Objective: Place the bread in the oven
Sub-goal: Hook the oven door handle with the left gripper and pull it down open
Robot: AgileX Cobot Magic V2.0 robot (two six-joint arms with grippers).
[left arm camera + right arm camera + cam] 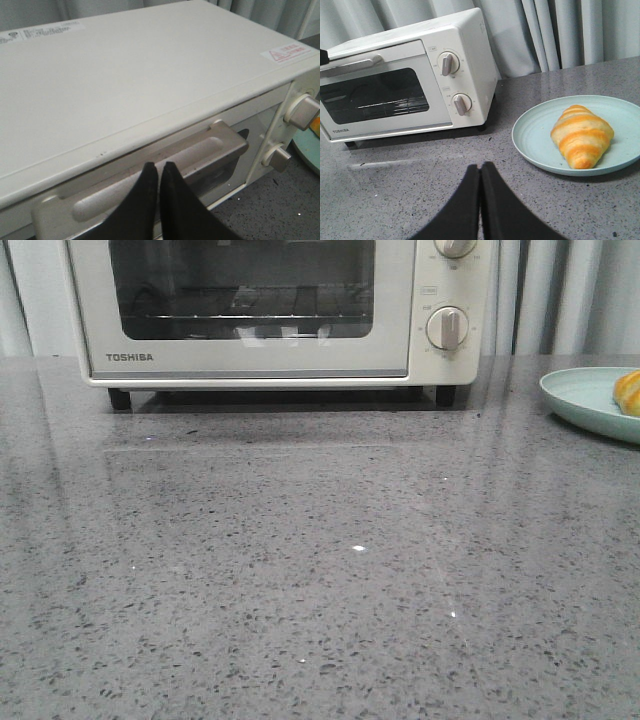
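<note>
Next, my right gripper should go to the golden-orange striped bread on the pale teal plate and grab the bread's near end (636, 408) (583, 154).
The cream-white TOSHIBA oven (250, 360) stands at the back of the counter with its glass door closed; it also shows in the right wrist view (410, 80). The golden-orange striped bread (581, 135) lies on a pale teal plate (535, 135), to the right of the oven; only its edge (630, 392) shows in the front view. My left gripper (160, 167) is shut and empty, its tips just above the oven's door handle (200, 152). My right gripper (480, 167) is shut and empty above the counter, short of the plate.
The plate (585, 395) sits at the counter's right edge in the front view. Two round knobs (447, 64) are on the oven's right side. A grey curtain (560, 30) hangs behind. The grey speckled counter (320, 570) spreads in front of the oven.
</note>
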